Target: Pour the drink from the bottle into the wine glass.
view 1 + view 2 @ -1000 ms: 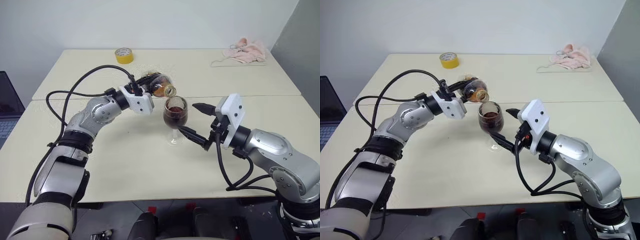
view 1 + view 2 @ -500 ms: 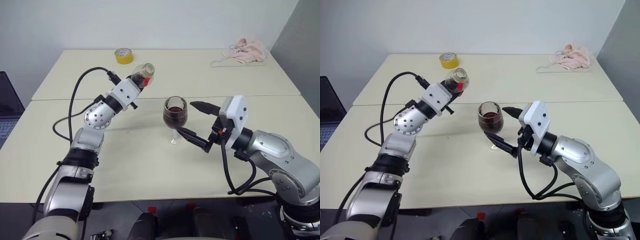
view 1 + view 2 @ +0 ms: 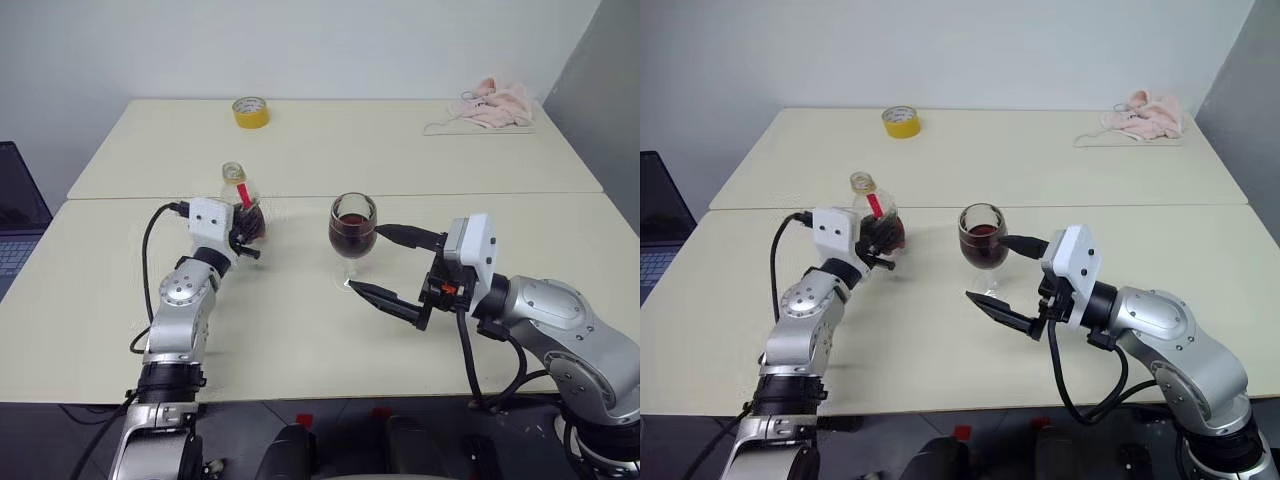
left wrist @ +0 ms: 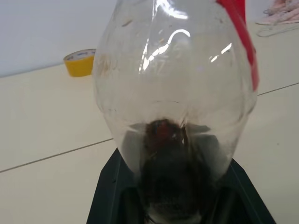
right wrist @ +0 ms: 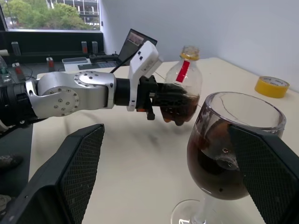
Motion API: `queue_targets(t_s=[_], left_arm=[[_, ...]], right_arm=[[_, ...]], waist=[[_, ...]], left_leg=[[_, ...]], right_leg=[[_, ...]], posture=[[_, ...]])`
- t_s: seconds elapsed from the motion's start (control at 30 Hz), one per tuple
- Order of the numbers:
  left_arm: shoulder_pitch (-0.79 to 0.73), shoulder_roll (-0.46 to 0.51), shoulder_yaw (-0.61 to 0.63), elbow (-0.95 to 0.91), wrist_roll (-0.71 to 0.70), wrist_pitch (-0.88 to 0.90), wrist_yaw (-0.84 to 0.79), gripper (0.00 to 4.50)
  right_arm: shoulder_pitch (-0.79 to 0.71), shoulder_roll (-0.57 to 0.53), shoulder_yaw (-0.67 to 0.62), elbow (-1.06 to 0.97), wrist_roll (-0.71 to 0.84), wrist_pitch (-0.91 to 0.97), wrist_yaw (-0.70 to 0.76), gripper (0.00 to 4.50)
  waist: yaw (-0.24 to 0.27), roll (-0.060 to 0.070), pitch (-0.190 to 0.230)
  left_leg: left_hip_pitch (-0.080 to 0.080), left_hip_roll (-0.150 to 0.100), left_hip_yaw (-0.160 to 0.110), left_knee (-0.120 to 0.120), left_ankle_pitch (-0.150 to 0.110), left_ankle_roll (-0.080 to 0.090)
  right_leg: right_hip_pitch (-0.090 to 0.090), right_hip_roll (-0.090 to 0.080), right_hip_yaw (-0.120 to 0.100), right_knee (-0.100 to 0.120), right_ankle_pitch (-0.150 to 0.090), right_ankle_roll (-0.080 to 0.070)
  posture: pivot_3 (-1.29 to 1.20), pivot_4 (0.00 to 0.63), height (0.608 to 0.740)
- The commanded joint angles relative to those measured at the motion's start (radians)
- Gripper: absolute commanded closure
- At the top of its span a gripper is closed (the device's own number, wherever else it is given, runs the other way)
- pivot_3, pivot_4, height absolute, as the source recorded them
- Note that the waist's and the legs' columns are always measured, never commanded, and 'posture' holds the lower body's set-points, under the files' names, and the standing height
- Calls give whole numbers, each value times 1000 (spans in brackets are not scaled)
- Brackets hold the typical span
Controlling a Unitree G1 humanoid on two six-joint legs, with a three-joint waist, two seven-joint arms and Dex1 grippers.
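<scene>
My left gripper releases the bottle next, just on the near side of the table seam [image 3: 239,247], below the yellow tape roll. The bottle is now low over the table.
The bottle [image 3: 241,203] stands upright and uncapped to the left of the wine glass, with a little dark drink [image 5: 180,109] left in its bottom. My left gripper [image 3: 249,228] is shut on the bottle's lower body, low over the table; I cannot tell whether the bottle touches it. The wine glass [image 3: 352,228] stands on the table, its bowl about half full of dark drink [image 3: 983,250]. My right gripper [image 3: 366,258] is open, its fingertips just short of the glass, not touching it. In the left wrist view the bottle [image 4: 173,93] sits between the black fingers [image 4: 117,186].
A yellow tape roll [image 3: 249,111] lies at the table's far side and a pink cloth [image 3: 490,103] at the far right corner. A laptop [image 3: 15,215] shows at the left edge. A seam [image 3: 500,194] runs across the table [image 3: 300,340].
My left arm has swung the bottle from tilted over the glass rim to upright, moving it left and down towards the table. The right gripper has drawn back slightly from the glass.
</scene>
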Motion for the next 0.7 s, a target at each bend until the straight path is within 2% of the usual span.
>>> queue_targets(t_s=[0.03, 0.7], left_arm=[[15, 0, 27, -49, -6, 8, 15, 3545], [29, -12, 68, 46, -38, 5, 15, 3545]], right_arm=[[-11, 1, 6, -9, -21, -17, -10, 0], [-27, 16, -2, -14, -8, 18, -27, 0]], waist=[[1, 0, 0], [6, -1, 0]], left_leg=[[0, 0, 0, 0, 0, 0], [1, 0, 0, -1, 0, 0]], right_leg=[[0, 0, 0, 0, 0, 0], [0, 0, 0, 0, 0, 0]], posture=[[0, 150, 740], [0, 150, 740]])
